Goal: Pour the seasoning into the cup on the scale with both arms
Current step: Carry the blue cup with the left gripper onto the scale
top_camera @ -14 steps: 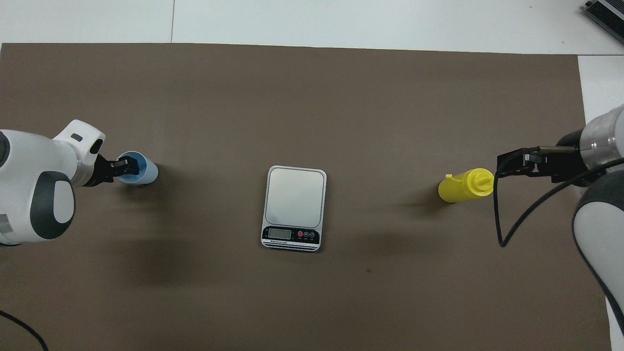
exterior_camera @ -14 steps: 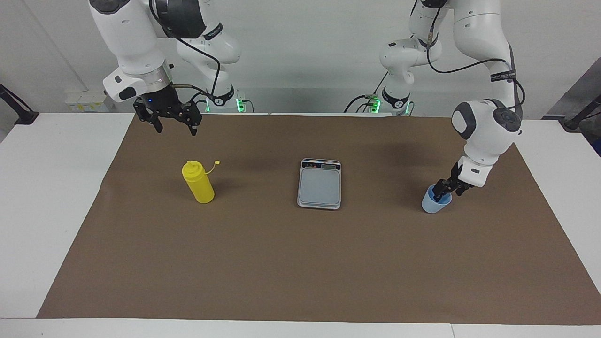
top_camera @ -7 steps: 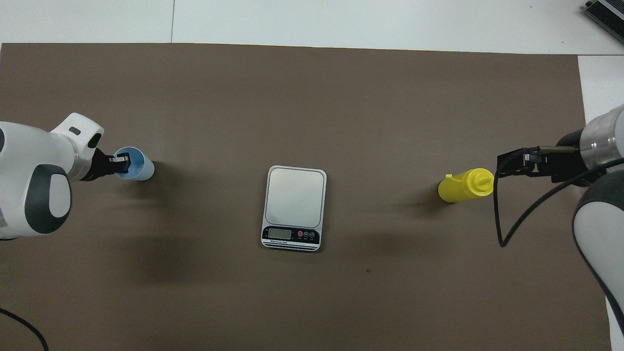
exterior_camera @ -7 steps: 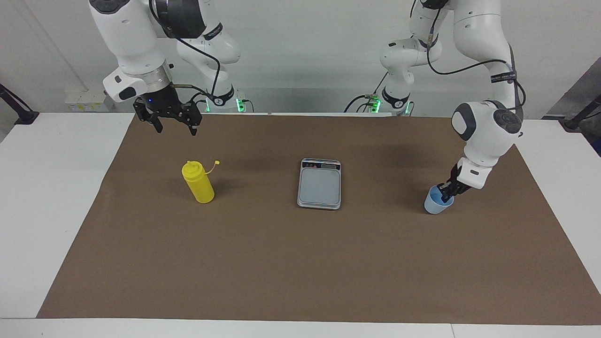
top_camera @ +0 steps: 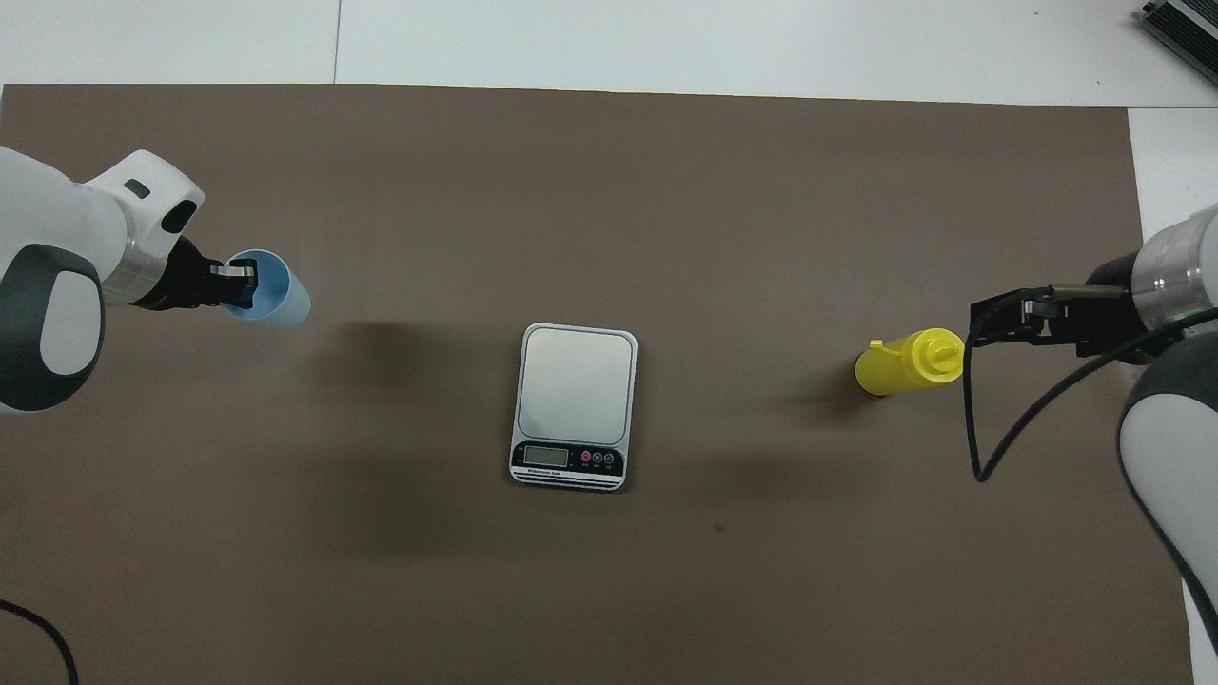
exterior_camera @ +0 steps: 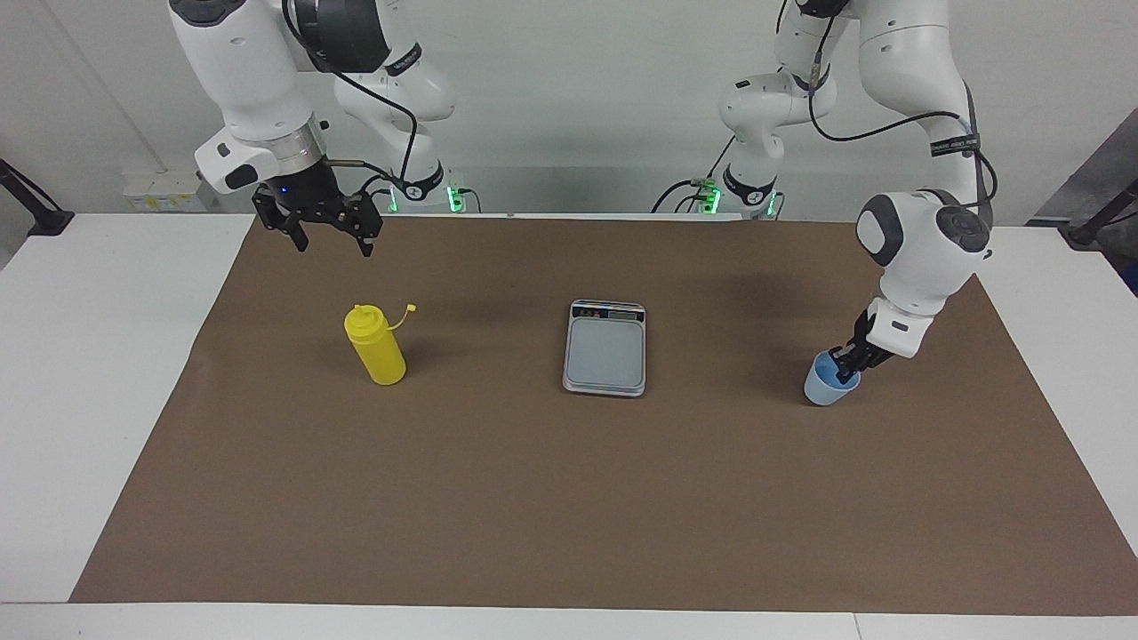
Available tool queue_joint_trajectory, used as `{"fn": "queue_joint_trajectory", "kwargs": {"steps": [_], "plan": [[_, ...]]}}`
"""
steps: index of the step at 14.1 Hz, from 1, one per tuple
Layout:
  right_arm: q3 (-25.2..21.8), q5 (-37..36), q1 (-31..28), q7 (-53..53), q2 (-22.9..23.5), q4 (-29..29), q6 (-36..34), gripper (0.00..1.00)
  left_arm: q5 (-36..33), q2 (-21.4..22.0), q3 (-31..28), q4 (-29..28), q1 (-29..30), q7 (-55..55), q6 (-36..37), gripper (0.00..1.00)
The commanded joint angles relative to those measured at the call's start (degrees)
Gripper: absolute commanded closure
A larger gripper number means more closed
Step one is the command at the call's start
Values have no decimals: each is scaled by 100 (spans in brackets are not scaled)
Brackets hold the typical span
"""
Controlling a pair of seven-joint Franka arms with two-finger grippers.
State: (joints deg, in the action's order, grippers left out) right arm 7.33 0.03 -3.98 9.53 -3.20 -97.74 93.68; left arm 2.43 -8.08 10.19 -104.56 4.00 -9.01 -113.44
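Note:
The robot's left gripper should set the light blue cup, now tilted at the brown mat's end, down on the middle of the scale's silver plate (top_camera: 576,378).
The light blue cup (exterior_camera: 829,386) is at the left arm's end of the brown mat. My left gripper (exterior_camera: 849,363) is shut on its rim, one finger inside, and the cup tilts. In the overhead view the cup (top_camera: 281,303) sits apart from its shadow, so it seems slightly raised in the left gripper (top_camera: 238,285). The yellow seasoning bottle (exterior_camera: 377,348) stands upright at the right arm's end, its cap hanging open. My right gripper (exterior_camera: 333,240) is open in the air, over the mat beside the bottle (top_camera: 904,366). The scale (exterior_camera: 605,351) lies in the middle, bare, with its display toward the robots.
The brown mat (exterior_camera: 533,498) covers most of the white table. The scale (top_camera: 576,385) sits between cup and bottle. A black cable (top_camera: 980,447) hangs from the right arm near the bottle.
My left gripper has shut on the cup's rim, and the cup has tilted and shifted; in the overhead view it has drawn away from its shadow. The right arm has not moved.

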Motion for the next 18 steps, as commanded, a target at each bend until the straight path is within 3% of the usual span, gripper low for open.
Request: {"fn": "queue_joint_trajectory", "kwargs": {"steps": [1, 9, 12, 18], "plan": [[32, -29, -67, -109, -32, -35, -52, 0, -6, -44, -70, 322, -547, -511, 419, 100], [32, -29, -94, -101, -23, -35, -8, 0, -76, 35, -70, -318, -2446, -2631, -723, 100], [32, -29, -111, -101, -23, -35, -8, 0, -426, -219, -70, -328, -2930, -3218, -986, 100], [32, -29, -129, -109, -23, -35, -69, 0, -533, -483, -70, -424, -3248, -3510, -1294, 100]]}}
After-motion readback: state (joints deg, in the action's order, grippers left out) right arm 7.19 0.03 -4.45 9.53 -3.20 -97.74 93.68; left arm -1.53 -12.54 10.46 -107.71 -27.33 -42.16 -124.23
